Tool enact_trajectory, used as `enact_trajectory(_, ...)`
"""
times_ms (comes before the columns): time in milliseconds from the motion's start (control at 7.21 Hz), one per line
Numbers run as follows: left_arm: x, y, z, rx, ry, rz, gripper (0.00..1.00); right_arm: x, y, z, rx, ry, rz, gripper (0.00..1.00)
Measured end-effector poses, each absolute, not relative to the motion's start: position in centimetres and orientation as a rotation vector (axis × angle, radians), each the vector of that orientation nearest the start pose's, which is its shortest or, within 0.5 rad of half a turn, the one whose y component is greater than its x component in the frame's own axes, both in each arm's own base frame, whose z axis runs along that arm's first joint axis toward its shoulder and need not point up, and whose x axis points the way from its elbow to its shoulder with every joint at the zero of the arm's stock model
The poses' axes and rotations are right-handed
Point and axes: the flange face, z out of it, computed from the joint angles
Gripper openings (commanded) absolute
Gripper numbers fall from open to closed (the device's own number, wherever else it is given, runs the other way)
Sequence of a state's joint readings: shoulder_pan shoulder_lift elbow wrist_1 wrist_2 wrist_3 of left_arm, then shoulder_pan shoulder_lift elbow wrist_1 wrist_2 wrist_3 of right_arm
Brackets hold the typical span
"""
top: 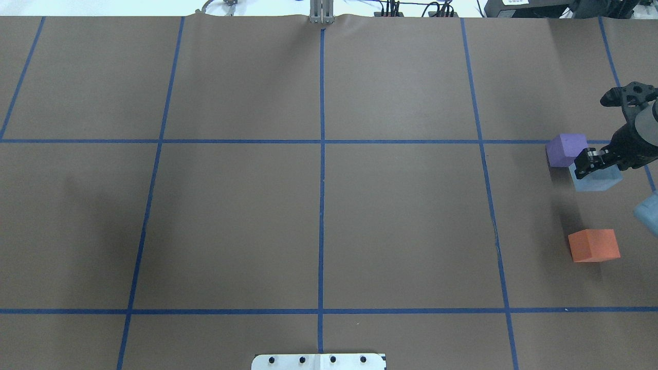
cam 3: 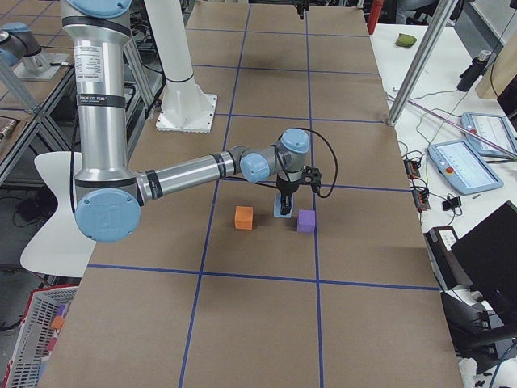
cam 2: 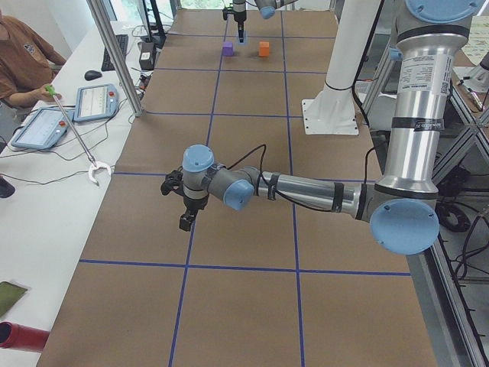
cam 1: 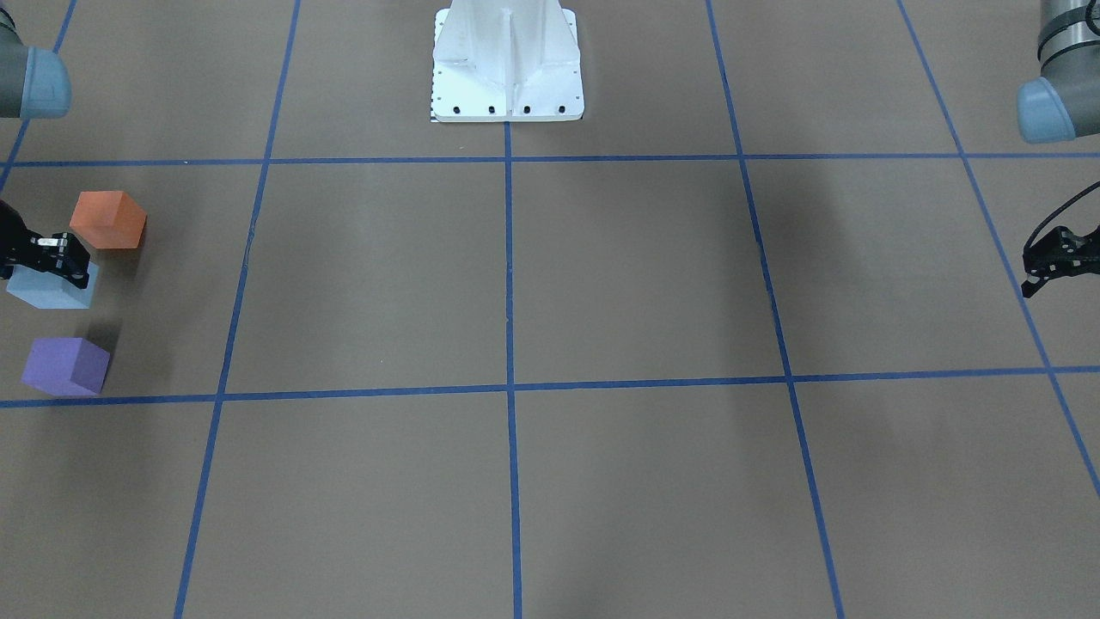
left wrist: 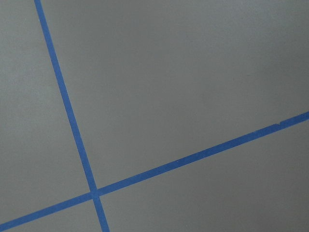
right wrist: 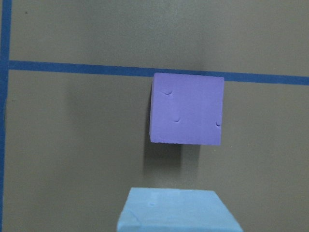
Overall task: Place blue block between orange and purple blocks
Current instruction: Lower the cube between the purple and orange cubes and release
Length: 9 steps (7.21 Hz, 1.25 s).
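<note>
I will use my right gripper to set the blue block down on the bare table midway (cam 1: 91,284) between the orange and purple blocks.
My right gripper (cam 1: 53,258) is shut on the light blue block (cam 1: 50,291) and holds it a little above the table. The block hangs between the orange block (cam 1: 108,220) and the purple block (cam 1: 66,366). In the overhead view the gripper (top: 595,162) holds the blue block (top: 597,180) close to the purple block (top: 566,149), with the orange block (top: 594,245) nearer the robot. The right wrist view shows the purple block (right wrist: 187,109) ahead and the blue block's top (right wrist: 178,210) at the bottom edge. My left gripper (cam 1: 1028,273) looks open and empty at the far side of the table.
The brown table is crossed by blue tape lines (cam 1: 509,387). The white robot base (cam 1: 507,64) stands at the back middle. The left wrist view shows only table and a tape crossing (left wrist: 94,193). An operator (cam 2: 23,65) sits beside the table.
</note>
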State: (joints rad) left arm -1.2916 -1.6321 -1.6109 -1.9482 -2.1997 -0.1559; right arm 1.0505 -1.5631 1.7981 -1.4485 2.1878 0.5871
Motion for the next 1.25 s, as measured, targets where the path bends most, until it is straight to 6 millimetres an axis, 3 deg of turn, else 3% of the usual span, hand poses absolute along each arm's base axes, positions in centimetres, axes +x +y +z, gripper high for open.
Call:
enact_trajectory(693, 7.9, -54.4, 57.8, 0.310, 0.702, 0.267, 1.00, -21.9, -47.9, 56.4, -0.084, -0.684, -0.084, 0.00)
enact_trajectory(971, 7.9, -54.4, 57.8, 0.309, 0.702, 0.267, 1.00, -22.7, -48.5, 59.2, -0.067, -0.704, -0.099, 0.00)
enact_trajectory(1248, 7.9, -54.4, 57.8, 0.310, 0.702, 0.267, 1.00, -23.2, -48.4, 59.4, -0.083, -0.768, -0.113, 0.00)
